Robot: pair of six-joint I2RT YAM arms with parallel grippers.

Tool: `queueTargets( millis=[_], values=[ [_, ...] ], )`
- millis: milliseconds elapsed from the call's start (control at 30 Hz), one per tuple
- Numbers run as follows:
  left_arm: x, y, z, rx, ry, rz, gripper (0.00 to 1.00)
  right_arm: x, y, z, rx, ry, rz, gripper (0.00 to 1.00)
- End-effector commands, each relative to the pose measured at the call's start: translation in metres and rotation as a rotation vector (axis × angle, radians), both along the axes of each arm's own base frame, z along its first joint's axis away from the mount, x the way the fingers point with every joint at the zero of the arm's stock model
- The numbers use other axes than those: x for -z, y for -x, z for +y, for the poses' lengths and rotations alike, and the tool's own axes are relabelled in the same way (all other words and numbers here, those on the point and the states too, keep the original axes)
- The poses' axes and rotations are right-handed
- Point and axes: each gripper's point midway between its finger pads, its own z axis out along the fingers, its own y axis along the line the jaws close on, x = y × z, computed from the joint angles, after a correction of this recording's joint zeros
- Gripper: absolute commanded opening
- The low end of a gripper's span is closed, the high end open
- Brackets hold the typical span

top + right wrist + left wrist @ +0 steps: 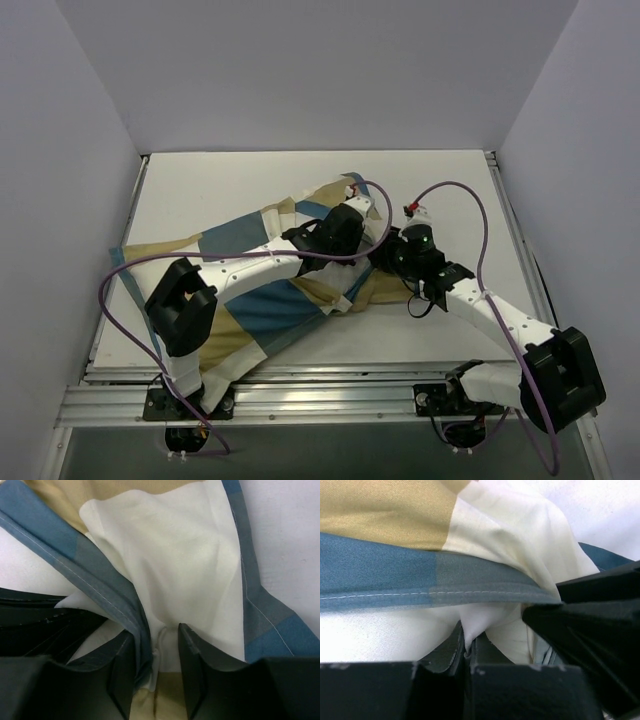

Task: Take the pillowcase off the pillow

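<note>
I need to pinch the edging (144, 642), which is blue and lies loose in my right gripper's open fingers, with that gripper and hold it while my left gripper pulls the pillow.
The patchwork pillowcase (250, 290) lies diagonally across the table, the pillow mostly hidden inside it. My left gripper (362, 245) reaches over it to its right end. In the left wrist view the left gripper (466, 642) is shut on a fold of the white pillow (380, 635), just below the case's blue edging (420, 587). My right gripper (383, 262) is close beside it. In the right wrist view the right gripper (156, 650) has its jaws apart, with the blue edging (115, 597) and cream pillowcase fabric (170, 560) bunched between them, against the left finger.
The right gripper's black body (590, 630) crowds the right of the left wrist view. The left gripper (40, 625) shows at the left of the right wrist view. White table (240, 190) is walled on three sides. A metal rail (300, 400) runs along the near edge.
</note>
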Motion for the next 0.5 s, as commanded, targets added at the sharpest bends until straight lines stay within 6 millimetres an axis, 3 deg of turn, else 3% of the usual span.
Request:
queueTargets(
  millis=[0, 100, 267, 333, 400, 467],
  values=[
    [0.009, -0.005, 0.030, -0.119, -0.059, 0.044, 0.02, 0.009, 0.008, -0.009, 0.067, 0.054, 0.035, 0.35],
    [0.008, -0.005, 0.030, -0.131, -0.052, 0.050, 0.02, 0.010, 0.010, -0.004, 0.062, 0.064, 0.038, 0.39],
    [0.004, -0.002, 0.033, -0.149, -0.047, 0.060, 0.02, 0.022, 0.014, -0.009, 0.101, 0.138, 0.082, 0.40],
    [0.001, -0.001, 0.039, -0.160, -0.055, 0.056, 0.02, 0.029, 0.017, -0.018, 0.124, 0.175, 0.104, 0.28],
    [-0.002, 0.001, 0.048, -0.173, -0.063, 0.059, 0.02, 0.036, 0.020, -0.037, 0.182, 0.238, 0.125, 0.10],
    [-0.005, 0.008, 0.060, -0.185, -0.062, 0.076, 0.02, 0.042, 0.021, -0.057, 0.229, 0.269, 0.143, 0.00]
  ],
)
